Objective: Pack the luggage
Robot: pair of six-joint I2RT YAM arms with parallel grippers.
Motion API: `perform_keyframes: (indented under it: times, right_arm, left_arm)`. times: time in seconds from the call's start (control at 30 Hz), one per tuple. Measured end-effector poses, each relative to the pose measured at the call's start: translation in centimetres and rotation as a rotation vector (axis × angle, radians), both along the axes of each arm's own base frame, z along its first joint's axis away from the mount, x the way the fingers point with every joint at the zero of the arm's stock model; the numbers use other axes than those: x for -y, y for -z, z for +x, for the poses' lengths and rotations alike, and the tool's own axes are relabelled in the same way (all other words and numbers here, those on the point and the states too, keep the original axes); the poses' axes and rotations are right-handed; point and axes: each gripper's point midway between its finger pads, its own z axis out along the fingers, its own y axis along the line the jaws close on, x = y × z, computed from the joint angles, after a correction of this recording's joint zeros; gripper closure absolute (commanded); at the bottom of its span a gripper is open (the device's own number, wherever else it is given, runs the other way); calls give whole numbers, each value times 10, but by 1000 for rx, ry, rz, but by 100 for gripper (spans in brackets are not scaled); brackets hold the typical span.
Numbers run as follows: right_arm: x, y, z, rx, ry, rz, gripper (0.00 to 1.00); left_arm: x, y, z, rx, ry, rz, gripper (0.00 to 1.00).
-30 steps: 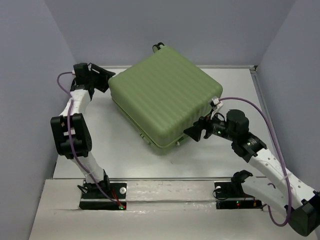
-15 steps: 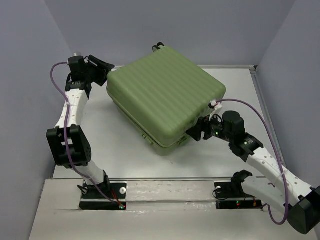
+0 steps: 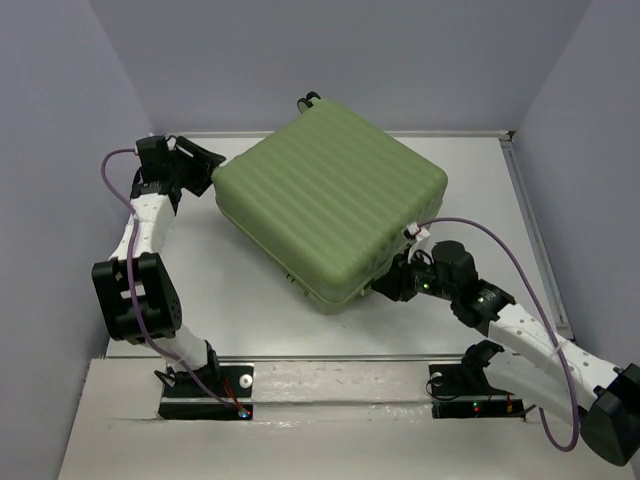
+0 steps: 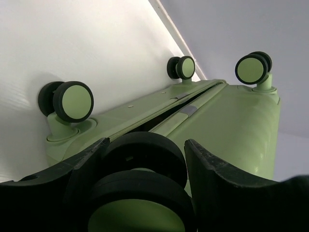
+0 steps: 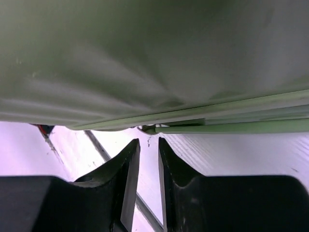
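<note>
The zipper pull under the shell seam sits beyond the narrow fingers of the robot's right gripper, so the robot should open them, move in and grip the pull (image 5: pixel 149 129) before drawing the zipper along.
The luggage (image 3: pixel 330 200) is a big light-green ribbed suitcase that lies shut on the white table (image 3: pixel 230 290). My left gripper (image 3: pixel 208 165) is at its far-left corner. In the left wrist view the left gripper (image 4: pixel 145 142) is closed round a black double wheel (image 4: pixel 140 164), and three other wheels show beyond it. My right gripper (image 3: pixel 385 287) is at the near-right side of the luggage (image 5: pixel 154 53). Its tips (image 5: pixel 148 140) sit just under the shell seam (image 5: pixel 231 128), with a narrow gap and nothing between them.
Grey walls close in the table on the left, back and right. A raised rail (image 3: pixel 530 220) runs along the table's right edge. Both arm bases (image 3: pixel 205 385) stand on the near ledge. Purple cables loop off each arm.
The right jaws went from wide apart to a narrow gap, and the right arm slid in low under the near-right edge. The left arm swung outward, and the luggage shifted slightly.
</note>
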Motion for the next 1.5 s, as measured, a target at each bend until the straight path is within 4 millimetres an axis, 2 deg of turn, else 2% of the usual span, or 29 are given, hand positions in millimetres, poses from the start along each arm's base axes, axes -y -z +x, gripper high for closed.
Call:
perform_keyframes:
  times: [0.1, 0.13, 0.17, 0.2, 0.23, 0.3, 0.33, 0.43, 0.5, 0.6, 0.67, 0.7, 0.77, 0.8, 0.9, 0.97, 1.03, 1.1, 1.17, 1.33, 1.4, 1.5]
  right_arm:
    - [-6, 6, -8, -6, -34, 18, 52]
    - [-8, 7, -10, -8, -43, 26, 47]
    - [-12, 9, -14, -10, -61, 33, 45]
    - [-14, 9, -15, -4, -73, 37, 45]
    - [-17, 9, -17, 1, -85, 42, 44]
    - [-23, 9, -17, 11, -105, 47, 45]
    - [-25, 9, -17, 15, -109, 48, 45]
    - [-29, 9, -15, 31, -116, 59, 47]
    - [-31, 11, -12, 49, -118, 64, 52]
    - [-33, 11, -8, 75, -118, 73, 56]
    - [-34, 12, -5, 88, -111, 76, 60]
    - [-34, 14, -4, 97, -106, 77, 62]
    - [-34, 15, -2, 106, -103, 78, 65]
    - [-34, 15, -2, 111, -101, 82, 65]
    - [-35, 18, -3, 119, -100, 86, 65]
    - [-35, 20, -3, 121, -95, 86, 63]
    - [-34, 21, -3, 128, -86, 90, 61]
    - [-31, 23, -3, 132, -73, 87, 61]
    - [-29, 28, -2, 125, -63, 76, 61]
    - [-31, 30, 2, 128, -54, 74, 62]
    - [-32, 30, 3, 132, -53, 77, 62]
    - [-33, 30, 5, 137, -51, 80, 66]
  left_arm:
    - [-1, 5, 2, -4, 13, 2, 94]
    - [0, 8, 3, -7, 17, 2, 87]
    - [0, 13, 4, -16, 21, 1, 67]
    - [0, 15, 5, -19, 24, 0, 67]
    - [0, 20, 7, -26, 27, 0, 36]
    - [0, 23, 9, -26, 40, 1, 5]
    - [0, 23, 9, -21, 46, 15, 1]
    - [-7, 18, 12, 18, 49, 76, 1]
    - [-13, 11, 11, 39, 33, 116, 1]
    - [-21, -8, -3, 99, -4, 176, 3]
    - [-20, -24, -32, 157, -24, 209, 14]
    - [-18, -30, -46, 179, -26, 215, 30]
    - [-10, -37, -75, 232, -22, 226, 47]
    - [-5, -34, -87, 250, -13, 238, 57]
    - [37, -2, -129, 252, 89, 237, 66]
    - [79, 30, -161, 219, 218, 218, 69]
    - [107, 66, -194, 162, 318, 198, 72]
    - [128, 87, -222, 129, 393, 178, 73]
    - [143, 97, -242, 125, 442, 158, 73]
    - [184, 101, -275, 122, 580, 152, 73]
    - [199, 103, -287, 115, 631, 164, 74]
    - [213, 105, -294, 104, 661, 193, 74]
